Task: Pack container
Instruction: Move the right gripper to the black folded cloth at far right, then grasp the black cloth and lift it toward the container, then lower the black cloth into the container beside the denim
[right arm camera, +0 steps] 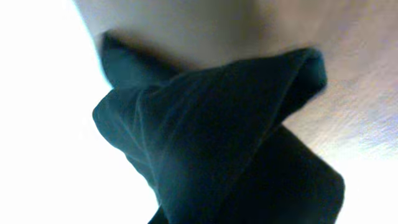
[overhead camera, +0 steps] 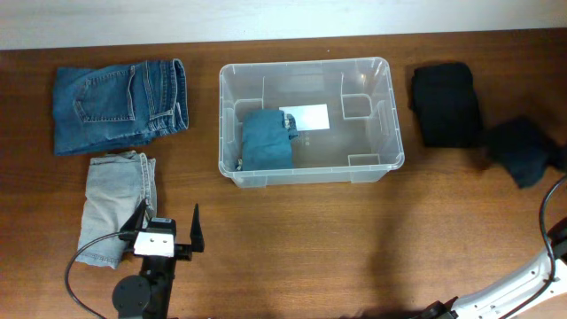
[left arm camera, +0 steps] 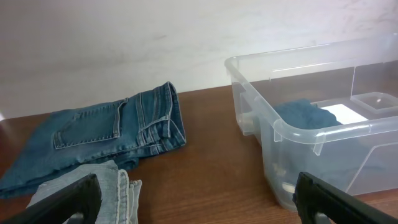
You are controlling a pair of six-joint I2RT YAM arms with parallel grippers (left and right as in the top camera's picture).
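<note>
Next, I set my right gripper's black garment in the clear plastic container (overhead camera: 319, 136) beside the folded teal-blue garment.
The clear plastic container (overhead camera: 306, 168) stands at the table's middle with a folded teal-blue garment (overhead camera: 266, 140) in its left part, partly covering the white label (overhead camera: 310, 116). It also shows in the left wrist view (left arm camera: 292, 134), with the garment (left arm camera: 301, 112) inside. My left gripper (overhead camera: 168, 227) is open and empty near the front edge, just right of the light grey jeans (overhead camera: 115, 204); its fingertips (left arm camera: 196, 199) frame bare wood. A dark teal garment (right arm camera: 217, 143) fills the right wrist view and hides the fingers. In the overhead view it hangs blurred at the far right (overhead camera: 524, 151).
Folded blue jeans (overhead camera: 120, 105) lie at the back left, also in the left wrist view (left arm camera: 99, 137). A folded black garment (overhead camera: 446, 104) lies right of the container. The right arm and its cable (overhead camera: 549, 221) enter from the front right corner.
</note>
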